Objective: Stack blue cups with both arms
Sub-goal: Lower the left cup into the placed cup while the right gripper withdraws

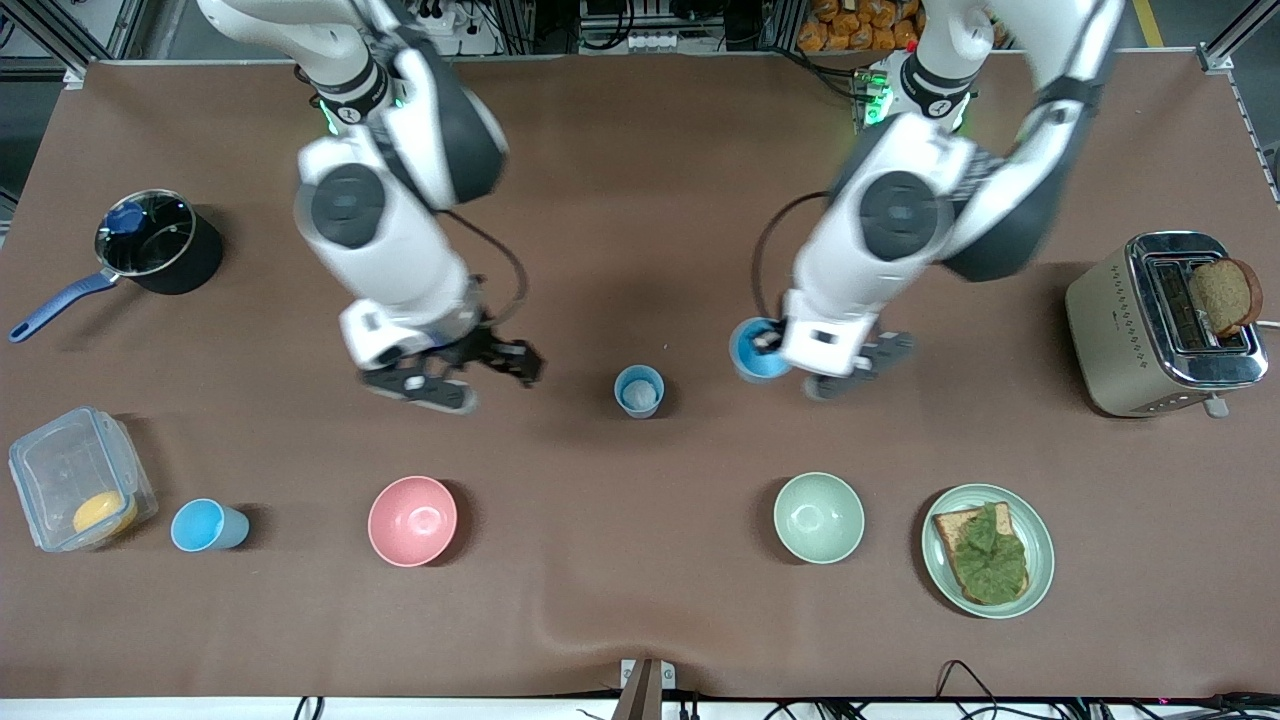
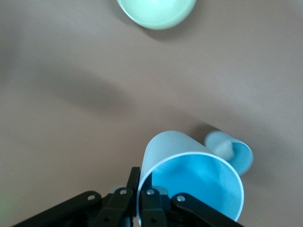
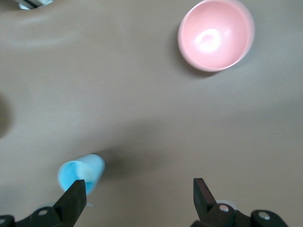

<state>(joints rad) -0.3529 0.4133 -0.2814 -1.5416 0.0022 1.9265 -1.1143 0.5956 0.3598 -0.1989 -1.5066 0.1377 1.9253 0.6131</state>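
Observation:
The bright sky-blue cup, now held tilted above the table, will be let go by my left gripper inside the paler blue cup (image 1: pixel 639 392) (image 2: pixel 231 152) that stands in the middle of the table.
My left gripper (image 1: pixel 776 350) is shut on the rim of a bright sky-blue cup (image 1: pixel 752 352) and holds it tilted above the table. In the left wrist view the fingers (image 2: pixel 134 182) pinch the cup's wall (image 2: pixel 189 175). A paler blue cup with a whitish inside (image 1: pixel 639 390) stands upright mid-table, beside the held cup toward the right arm's end; it also shows in the left wrist view (image 2: pixel 232 152) and the right wrist view (image 3: pixel 80 172). My right gripper (image 1: pixel 480 380) is open and empty over bare table beside the pale cup, as the right wrist view (image 3: pixel 138 194) shows. A third blue cup (image 1: pixel 205 525) stands by the plastic container.
A pink bowl (image 1: pixel 412 520) and a pale green bowl (image 1: pixel 818 517) sit nearer the front camera. A plate with toast (image 1: pixel 988 549), a toaster (image 1: pixel 1165 325), a lidded pot (image 1: pixel 158 242) and a clear plastic container (image 1: pixel 75 480) stand toward the table's ends.

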